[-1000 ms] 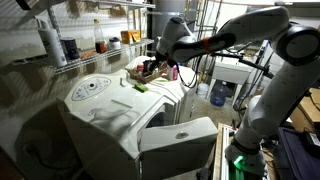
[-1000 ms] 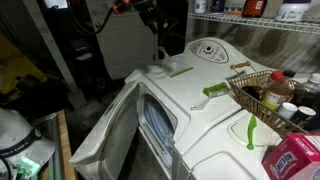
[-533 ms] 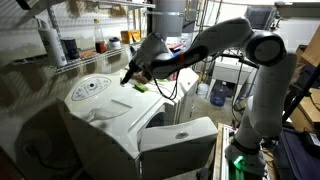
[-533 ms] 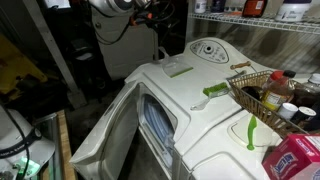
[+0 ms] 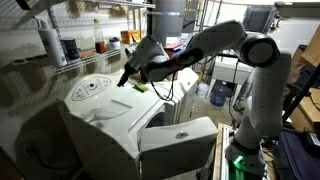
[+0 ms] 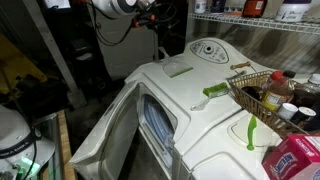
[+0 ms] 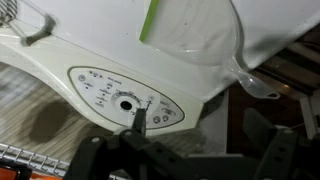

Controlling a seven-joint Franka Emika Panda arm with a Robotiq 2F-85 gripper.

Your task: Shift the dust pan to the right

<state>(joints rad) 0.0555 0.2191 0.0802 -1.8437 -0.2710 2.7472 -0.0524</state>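
The robot's gripper needs to next move to the dust pan's handle [image 5: 94, 116] [image 7: 256, 86], where it sticks out past the edge of the washer's top, and close there.
The dust pan [image 6: 178, 69] is a flat clear pan with a green edge, lying on the white washer top [image 6: 200, 110] near its far corner. In the wrist view its green edge and clear body [image 7: 195, 30] fill the upper middle, with the handle reaching right. In an exterior view its green edge [image 5: 140, 87] shows just under the arm. My gripper [image 5: 128, 76] hangs above the washer top between the dust pan and the control dial, touching nothing. In the wrist view the gripper [image 7: 205, 130] is open and empty, one fingertip [image 7: 140, 118] over the dial panel.
A wire basket [image 6: 262, 92] with bottles stands on the washer top, a green brush [image 6: 215, 90] beside it. A red and blue box [image 6: 295, 158] sits at the near corner. The round control panel [image 7: 125, 95] is below the pan. The washer door [image 6: 155, 125] hangs open.
Over the last second the arm swung from above the basket area down toward the dust pan and control panel. Since half a second ago it has barely moved. The dust pan has not moved.
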